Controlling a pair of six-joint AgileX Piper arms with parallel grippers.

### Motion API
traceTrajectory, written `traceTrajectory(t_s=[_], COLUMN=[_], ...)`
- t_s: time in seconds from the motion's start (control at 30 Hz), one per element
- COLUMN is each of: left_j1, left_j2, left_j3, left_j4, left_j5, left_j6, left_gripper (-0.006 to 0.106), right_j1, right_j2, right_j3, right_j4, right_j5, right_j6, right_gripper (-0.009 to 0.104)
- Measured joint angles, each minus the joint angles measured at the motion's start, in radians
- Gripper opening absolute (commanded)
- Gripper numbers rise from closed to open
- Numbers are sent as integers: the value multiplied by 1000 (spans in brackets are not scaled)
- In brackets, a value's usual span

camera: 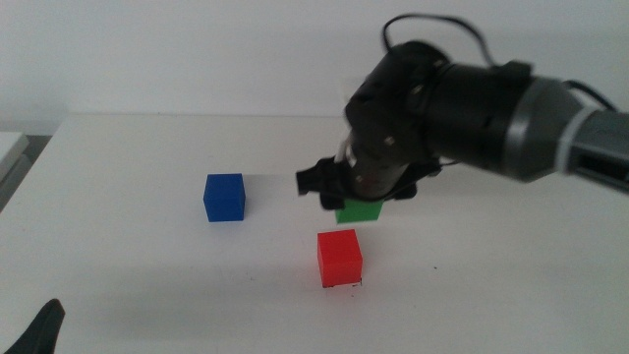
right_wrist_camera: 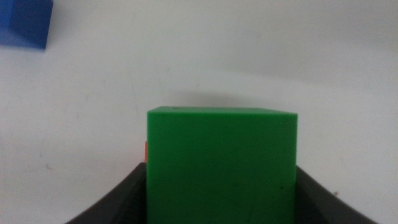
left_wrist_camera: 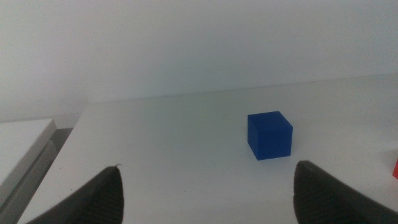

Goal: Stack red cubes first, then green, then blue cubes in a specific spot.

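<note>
Next, my right gripper releases the green cube, now just behind the red cube, squarely on top of the red cube [camera: 341, 246].
The red cube [camera: 340, 258] sits on the white table, on the marked spot, whose tiny black corner marks [camera: 356, 285] show at its base. My right gripper [camera: 359, 204] comes in from the right and is shut on the green cube [camera: 359, 210], just behind the red cube; it holds the cube up off the table. In the right wrist view the green cube [right_wrist_camera: 222, 162] fills the gap between the jaws, with a sliver of red [right_wrist_camera: 145, 151] beside it. The blue cube [camera: 224, 197] stands alone to the left. My left gripper [camera: 44, 329] waits open at the bottom left.
The blue cube also shows in the left wrist view [left_wrist_camera: 270, 135] and the right wrist view [right_wrist_camera: 25, 22]. A white raised slab [camera: 10, 147] lies beyond the table's left edge. The table's back edge meets a white wall.
</note>
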State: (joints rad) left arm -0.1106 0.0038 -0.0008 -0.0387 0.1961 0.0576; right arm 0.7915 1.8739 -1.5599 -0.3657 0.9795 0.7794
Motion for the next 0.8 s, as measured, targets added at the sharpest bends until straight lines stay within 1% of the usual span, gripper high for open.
traceTrajectory(t_s=[0.27,0.7,0.8], left_j1=[0,0,0], left_j2=[0,0,0], left_j3=[0,0,0], left_j4=[0,0,0], left_j5=[0,0,0], left_j6=[0,0,0], left_gripper=[94,94,94], right_j1=[30,55,63], right_j2=[75,83,83], right_j3=[-5,-9,-9], right_j4=[2,11,21], right_j5=[8,8,8], right_j6=[4,6,12], right_gripper=[8,8,8])
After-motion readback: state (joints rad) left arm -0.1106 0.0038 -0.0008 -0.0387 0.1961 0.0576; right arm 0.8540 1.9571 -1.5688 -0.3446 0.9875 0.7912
